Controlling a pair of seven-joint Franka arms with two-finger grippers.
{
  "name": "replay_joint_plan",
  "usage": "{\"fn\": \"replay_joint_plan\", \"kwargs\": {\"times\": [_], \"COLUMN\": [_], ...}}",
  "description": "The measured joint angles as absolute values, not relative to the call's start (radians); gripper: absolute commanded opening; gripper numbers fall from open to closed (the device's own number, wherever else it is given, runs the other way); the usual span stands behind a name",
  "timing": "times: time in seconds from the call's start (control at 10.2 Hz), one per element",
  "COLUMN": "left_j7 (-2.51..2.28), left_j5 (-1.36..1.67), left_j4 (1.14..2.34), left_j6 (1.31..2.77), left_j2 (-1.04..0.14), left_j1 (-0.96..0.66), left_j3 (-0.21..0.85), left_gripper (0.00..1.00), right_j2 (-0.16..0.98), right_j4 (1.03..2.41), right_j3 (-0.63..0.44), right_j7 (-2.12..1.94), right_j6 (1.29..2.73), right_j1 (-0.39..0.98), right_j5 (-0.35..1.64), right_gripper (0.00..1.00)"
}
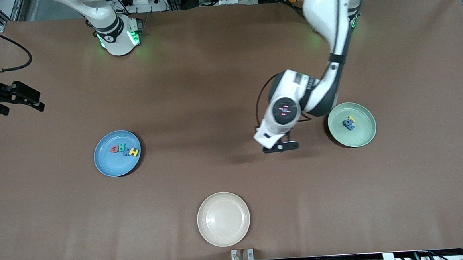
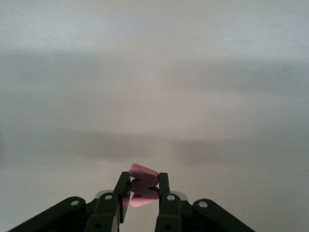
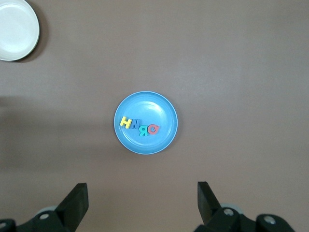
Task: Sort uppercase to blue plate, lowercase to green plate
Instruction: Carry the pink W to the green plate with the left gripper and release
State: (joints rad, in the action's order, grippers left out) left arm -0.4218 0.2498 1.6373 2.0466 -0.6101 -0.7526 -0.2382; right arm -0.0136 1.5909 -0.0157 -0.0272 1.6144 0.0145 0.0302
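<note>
Next, my left gripper lets go of the pink letter in the green plate (image 1: 334, 124) beside the blue letters, toward the blue plate.
My left gripper (image 1: 281, 147) hangs over bare table beside the green plate (image 1: 361, 136). It is shut on a small pink lowercase letter (image 2: 143, 170), pinched between its fingers (image 2: 121, 186). Two blue lowercase letters (image 1: 349, 125) and a small yellow one (image 1: 352, 119) lie in the green plate. The blue plate (image 1: 111, 166) holds the uppercase letters: red G (image 1: 115, 148), a teal letter (image 1: 123, 148), blue N (image 1: 128, 152), yellow H (image 1: 133, 153). My right gripper (image 1: 30, 100) waits open, high at the right arm's end of the table, looking down on the blue plate (image 3: 145, 104).
A beige plate (image 1: 223, 219) with nothing in it sits near the table's front edge, nearer to the front camera than both other plates; it also shows in the right wrist view as the beige plate (image 3: 14, 29). The brown table (image 1: 212, 87) stretches between the plates.
</note>
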Motion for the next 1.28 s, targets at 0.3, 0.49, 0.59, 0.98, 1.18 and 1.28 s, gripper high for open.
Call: {"fn": "replay_joint_plan", "kwargs": {"times": [0.3, 0.49, 0.59, 0.98, 1.18, 1.28], "left_j7": [-0.194, -0.112, -0.070, 0.066, 0.071, 0.072], "left_j5": [0.172, 0.098, 0.072, 0.039, 0.039, 0.039], "left_j4": [1.825, 1.920, 1.960, 2.094, 2.104, 2.101], "left_j6": [2.044, 2.044, 2.048, 2.176, 2.193, 2.198], "left_j2": [-0.464, -0.401, -0.378, -0.346, -0.344, -0.339], "left_j1": [-0.615, -0.548, -0.513, -0.401, -0.396, -0.396], "left_j3": [-0.242, -0.243, -0.243, -0.243, -0.245, -0.251], "left_gripper": [0.00, 0.00, 0.00, 0.62, 1.00, 1.00], "right_j2": [-0.014, -0.014, -0.014, -0.014, -0.014, -0.014], "right_j4": [1.587, 1.580, 1.577, 1.575, 1.573, 1.571], "right_j3": [-0.001, 0.001, 0.002, 0.012, 0.015, 0.015], "right_j7": [-0.027, -0.027, -0.027, -0.027, -0.027, -0.027], "right_j6": [1.617, 1.618, 1.620, 1.633, 1.636, 1.636], "right_j1": [0.015, 0.015, 0.015, 0.015, 0.015, 0.014], "right_j5": [0.030, 0.031, 0.032, 0.064, 0.084, 0.095], "right_gripper": [1.00, 1.00, 1.00, 1.00, 1.00, 1.00]}}
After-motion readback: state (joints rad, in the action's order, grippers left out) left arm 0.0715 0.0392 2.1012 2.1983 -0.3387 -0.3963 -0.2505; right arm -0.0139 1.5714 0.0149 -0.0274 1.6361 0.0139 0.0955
